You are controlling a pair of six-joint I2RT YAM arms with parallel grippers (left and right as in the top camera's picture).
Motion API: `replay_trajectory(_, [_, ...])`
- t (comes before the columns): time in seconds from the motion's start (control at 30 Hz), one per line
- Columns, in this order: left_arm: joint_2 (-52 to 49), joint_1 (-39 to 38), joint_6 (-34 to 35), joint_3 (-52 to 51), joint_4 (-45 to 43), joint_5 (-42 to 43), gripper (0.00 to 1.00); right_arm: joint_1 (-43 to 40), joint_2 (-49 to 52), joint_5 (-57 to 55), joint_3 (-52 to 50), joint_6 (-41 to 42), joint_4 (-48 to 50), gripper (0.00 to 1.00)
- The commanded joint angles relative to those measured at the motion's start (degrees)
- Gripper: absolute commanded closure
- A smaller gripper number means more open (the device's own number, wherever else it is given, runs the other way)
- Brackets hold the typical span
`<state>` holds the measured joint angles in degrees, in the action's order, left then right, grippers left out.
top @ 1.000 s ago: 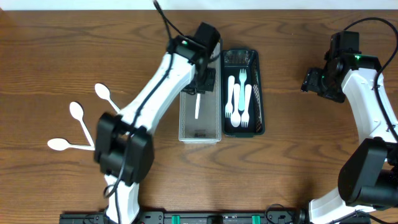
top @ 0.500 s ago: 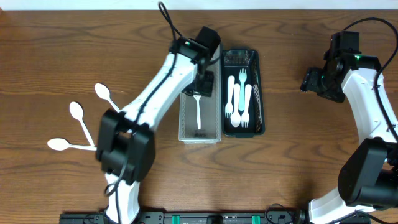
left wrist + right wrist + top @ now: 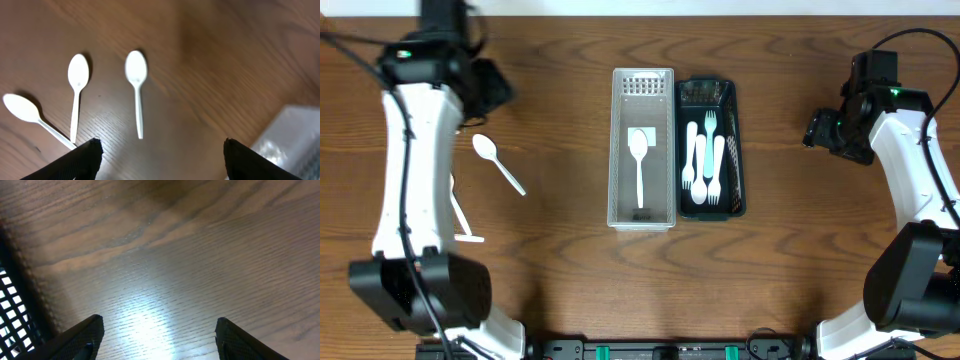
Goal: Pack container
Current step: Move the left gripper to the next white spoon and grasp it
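Observation:
The robot's left gripper will close on the top of the handle (image 3: 499, 164) (image 3: 137, 92) of the loose white spoon nearest the gray container, just below that spoon's bowl.
A gray container (image 3: 642, 215) stands mid-table with one white spoon (image 3: 639, 165) lying lengthwise in it. Beside it on the right, a black container (image 3: 741, 150) holds several white and pale blue forks (image 3: 703, 160). Three white spoons lie loose on the wood at the left (image 3: 136, 85) (image 3: 78, 92) (image 3: 24, 111); from overhead one shows fully (image 3: 498, 162) and my left arm hides most of the others. My left gripper (image 3: 498, 88) (image 3: 161, 149) hovers open above these spoons, holding nothing. Over bare wood to the right of the black container, my right gripper (image 3: 817, 130) (image 3: 158, 326) is open and empty.
In the left wrist view a corner of the gray container (image 3: 295, 135) shows at the lower right. The black container's mesh wall (image 3: 10, 307) fills the left edge of the right wrist view. The left arm (image 3: 415, 170) stretches along the table's left side.
The left gripper opened and let go of the spoon, which now lies in the gray container. The left arm then swung away to the far left. The right arm stayed still.

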<state>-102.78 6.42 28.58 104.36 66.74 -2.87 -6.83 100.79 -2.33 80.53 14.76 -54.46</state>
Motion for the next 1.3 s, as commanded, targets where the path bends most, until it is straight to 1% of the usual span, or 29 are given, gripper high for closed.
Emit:
replay_trajectory(0.0, [-5.66, 4.09, 1.68, -1.95, -0.02, 5.49, 0.19, -0.33, -0.04, 0.02, -0.09, -0.70, 0.07, 0.25])
replay_trajectory(0.1, [-10.32, 5.42, -0.92, -1.95, -0.74, 6.67, 0.19, -0.33, -0.04, 0.02, -0.09, -0.70, 0.07, 0.25])
replay_trajectory(0.27, [-17.55, 5.35, -1.62, -1.95, -0.87, 8.00, 0.18, -0.35, -0.04, 0.00, -0.09, -0.79, 0.02, 0.25])
replay_trajectory(0.37, [-20.76, 5.35, -3.76, -1.99, -1.49, 9.57, 0.18, -0.35, -0.04, -0.02, -0.09, -1.18, 0.04, 0.25])
replay_trajectory(0.5, [-23.39, 5.35, -4.57, -2.51, -1.66, 9.64, 0.18, -0.35, -0.04, -0.04, -0.09, -1.60, 0.07, 0.24])
replay_trajectory(0.93, [-24.00, 5.40, -5.66, -14.34, -11.04, 9.79, 0.18, -0.35, -0.04, -0.02, -0.09, -1.57, 0.50, 0.23])
replay_trajectory(1.13, [-23.98, 5.40, -6.10, -15.37, -11.82, 9.77, 0.18, -0.35, -0.04, -0.02, -0.09, -1.60, 0.57, 0.23])
replay_trajectory(1.27, [-23.98, 5.42, -6.29, -15.37, -13.20, 9.75, 0.29, -0.35, -0.04, -0.02, -0.09, -1.60, 0.50, 0.23])
